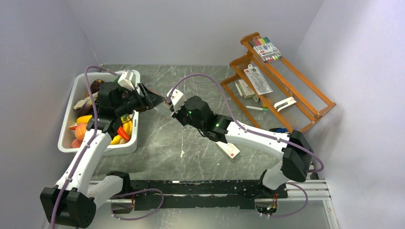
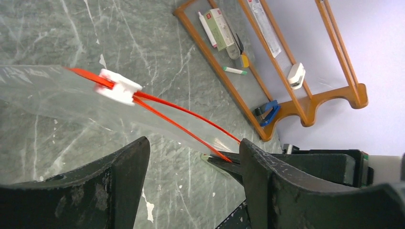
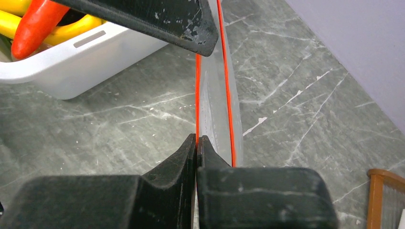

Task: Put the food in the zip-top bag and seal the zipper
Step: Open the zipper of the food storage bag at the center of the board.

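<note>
The bag's zipper pieces are close together at the bag's opening, so my left gripper will take the held zipper piece before my right gripper opens and takes the loose zipper piece [image 3: 228, 95].
The clear zip-top bag [image 2: 47, 90] hangs above the table, its mouth partly open. The red-orange zipper [image 2: 181, 110] splits into two strips past a white slider [image 2: 118, 87]. My right gripper [image 3: 197, 139] is shut on one strip at the mouth's end [image 3: 197, 95]; the other strip [image 3: 228, 95] is free. My left gripper [image 2: 193, 148] is open and empty, its fingers around the bag's mouth, beyond the right gripper's tips; one finger [image 3: 157, 19] shows beside the mouth. In the top view the two grippers [image 1: 155, 101] [image 1: 167, 101] meet. The food lies in the tub: banana [image 1: 126, 129], chilli [image 3: 33, 24], peach [image 1: 80, 131].
The white tub [image 1: 102, 148] sits at the left, close under the left arm. A wooden rack [image 1: 282, 90] with a markers pack [image 1: 265, 48] and small items stands at the back right. A small white-and-red box [image 1: 228, 149] lies under the right arm.
</note>
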